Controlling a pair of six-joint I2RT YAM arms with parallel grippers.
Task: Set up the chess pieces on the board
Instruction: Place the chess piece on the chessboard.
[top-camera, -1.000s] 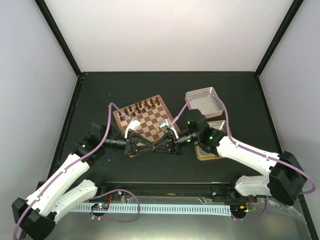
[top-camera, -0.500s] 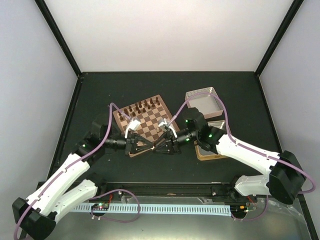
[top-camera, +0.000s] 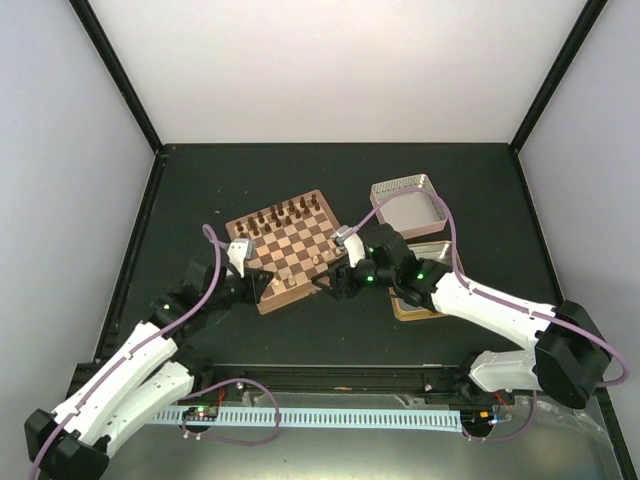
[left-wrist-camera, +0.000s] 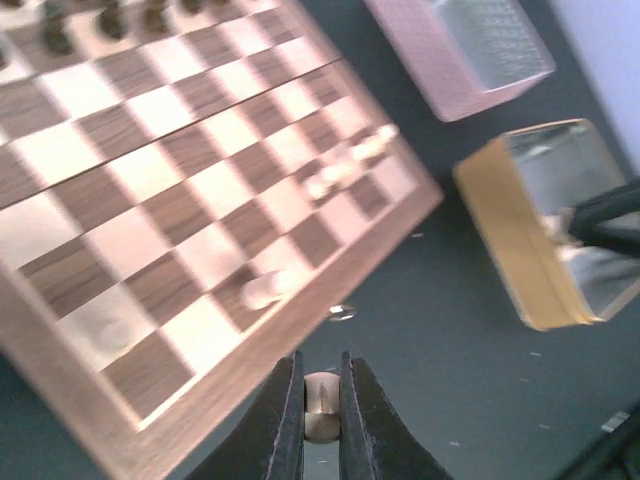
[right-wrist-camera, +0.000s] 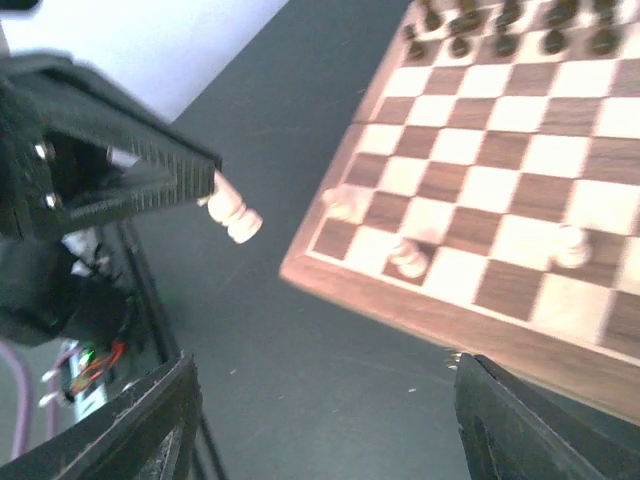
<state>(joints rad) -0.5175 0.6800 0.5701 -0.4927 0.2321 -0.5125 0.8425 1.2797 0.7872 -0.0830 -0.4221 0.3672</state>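
Observation:
Next, my left gripper releases the pale chess piece on the light near-edge square (top-camera: 280, 287) (left-wrist-camera: 202, 336) next to the board's dark corner square. The chess piece is now just off the board's near corner.
The board (top-camera: 285, 243) lies tilted in the middle of the table, with dark pieces (top-camera: 283, 214) along its far edge. A few pale chess pieces (left-wrist-camera: 262, 290) stand on its near squares, also seen in the right wrist view as pale pieces (right-wrist-camera: 408, 258). My left gripper (top-camera: 263, 286) hangs just off the board's near corner, shut on one pale chess piece (left-wrist-camera: 321, 405); that held piece (right-wrist-camera: 232, 212) also shows from the right wrist. My right gripper (top-camera: 336, 284) is beside the board's near right edge, open and empty, its fingers (right-wrist-camera: 150, 420) wide apart over the dark table.
A pink open box (top-camera: 408, 203) sits right of the board, with a gold tin (top-camera: 432, 262) in front of it, partly under my right arm. The dark mat (top-camera: 330, 330) runs along in front of the board.
Both grippers met over the board's near edge a second ago. The right one has opened and drawn back right; the left has pulled back left, shut on the pale piece.

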